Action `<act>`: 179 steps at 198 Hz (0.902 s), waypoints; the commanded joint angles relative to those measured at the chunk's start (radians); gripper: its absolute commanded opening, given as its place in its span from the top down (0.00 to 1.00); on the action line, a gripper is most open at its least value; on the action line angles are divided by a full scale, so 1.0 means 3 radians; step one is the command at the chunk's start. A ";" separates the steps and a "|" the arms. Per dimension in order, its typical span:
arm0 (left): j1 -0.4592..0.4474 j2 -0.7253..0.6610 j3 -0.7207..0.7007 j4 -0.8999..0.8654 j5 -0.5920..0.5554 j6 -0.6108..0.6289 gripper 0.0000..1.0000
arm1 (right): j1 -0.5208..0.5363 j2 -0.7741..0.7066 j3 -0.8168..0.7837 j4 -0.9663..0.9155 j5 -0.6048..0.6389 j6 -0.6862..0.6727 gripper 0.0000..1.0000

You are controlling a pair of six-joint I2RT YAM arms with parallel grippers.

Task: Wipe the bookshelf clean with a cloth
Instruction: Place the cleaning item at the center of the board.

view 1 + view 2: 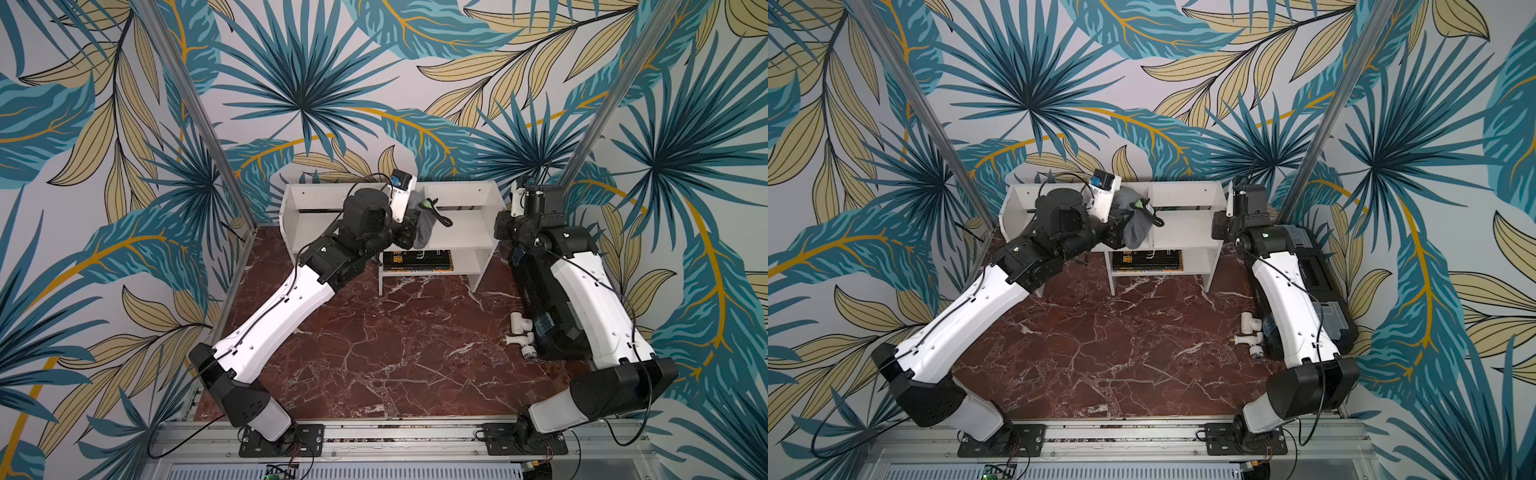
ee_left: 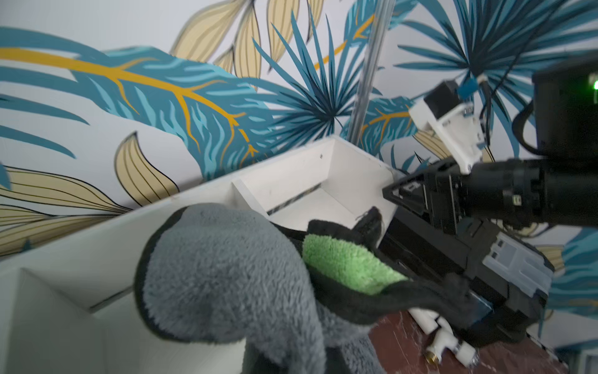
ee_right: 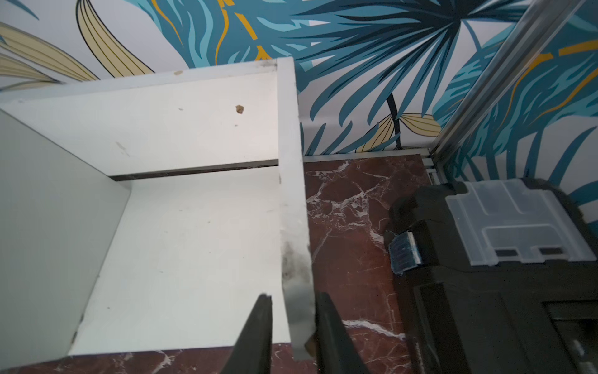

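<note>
I need to release the dark grey cloth from my left gripper on the marble top in front of the dark books (image 1: 391, 325).
The white bookshelf (image 1: 465, 228) stands at the back of the marble top, against the wall, in both top views. My left gripper (image 1: 409, 232) is shut on the dark grey cloth (image 1: 424, 232), which hangs bunched over the middle compartment's front edge. In the left wrist view the cloth (image 2: 226, 275) with its green corner fills the foreground and hides the jaws. My right gripper (image 3: 293, 295) is open. Its two fingers stand on either side of the bookshelf's right side panel (image 3: 293, 194), with a gap on the inner side. Dark smudges mark that panel's edge.
A long black toolbox (image 1: 540, 316) lies along the right side under my right arm. White pipe fittings (image 1: 519, 332) lie beside it. A flat black box with orange print lies in the lower cubby. Aluminium posts (image 1: 598, 104) rise at both back corners.
</note>
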 commanded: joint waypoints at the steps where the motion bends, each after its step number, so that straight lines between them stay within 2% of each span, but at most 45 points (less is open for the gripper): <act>1: -0.0093 -0.0303 -0.0489 0.0242 0.0455 0.0175 1.00 | 0.0060 -0.0199 -0.0120 -0.0106 -0.0099 0.0178 0.46; 20: -0.0137 -0.0564 -0.0990 0.0272 0.0403 0.0171 1.00 | 0.0060 -0.0371 -0.0199 -0.0111 0.0043 0.0140 0.35; 21: -0.0137 -0.0576 -0.1011 0.0272 0.0399 0.0168 1.00 | 0.0060 -0.0378 -0.0203 -0.0108 0.0054 0.0137 0.32; 24: -0.0137 -0.0621 -0.1092 0.0274 0.0382 0.0158 1.00 | 0.0060 -0.0404 -0.0210 -0.0118 0.0080 0.0137 0.07; 28: -0.0137 -0.0680 -0.1194 0.0278 0.0347 0.0143 1.00 | 0.0062 -0.0436 -0.0214 -0.0127 0.0115 0.0125 0.01; 56: -0.0137 -0.1160 -0.1938 0.0645 0.0297 0.0006 1.00 | 0.0061 -0.0709 -0.0330 -0.0160 0.0223 0.0126 0.00; 70: -0.0139 -0.1303 -0.2170 0.0756 0.0385 -0.0040 1.00 | 0.0060 -0.0897 -0.0476 -0.0126 0.0251 0.0187 0.00; 85: -0.0137 -0.1354 -0.2370 0.0820 0.0234 -0.0103 1.00 | 0.0062 -0.1169 -0.0739 -0.0028 0.0227 0.0278 0.01; 102: -0.0136 -0.1297 -0.2634 0.0998 0.0010 -0.0143 1.00 | 0.0061 -0.1525 -0.1200 0.0200 0.0114 0.0398 0.01; 131: -0.0122 -0.0958 -0.2908 0.1260 -0.0081 -0.0311 1.00 | 0.0060 -0.2089 -0.2105 0.0510 0.0014 0.0584 0.01; 155: -0.0122 -0.0686 -0.3133 0.1615 -0.0347 -0.0543 0.99 | 0.0060 -0.2306 -0.2564 0.0586 -0.0095 0.0733 0.01; 160: -0.0122 -0.0635 -0.3147 0.1647 -0.0392 -0.0569 0.86 | 0.0061 -0.2315 -0.2623 0.0565 -0.0103 0.0767 0.00; 173: -0.0124 -0.0555 -0.3143 0.1645 -0.0544 -0.0634 0.40 | 0.0060 -0.2330 -0.2769 0.0566 -0.0080 0.0854 0.00; 174: -0.0126 -0.0551 -0.3144 0.1646 -0.0550 -0.0641 0.34 | 0.0060 -0.2331 -0.2781 0.0573 -0.0077 0.0860 0.00; 177: -0.0130 -0.0547 -0.3145 0.1646 -0.0554 -0.0650 0.10 | 0.0060 -0.2337 -0.2821 0.0587 -0.0072 0.0869 0.00; 179: -0.0128 -0.0550 -0.3151 0.1651 -0.0559 -0.0656 0.03 | 0.0060 -0.2341 -0.2847 0.0605 -0.0073 0.0876 0.01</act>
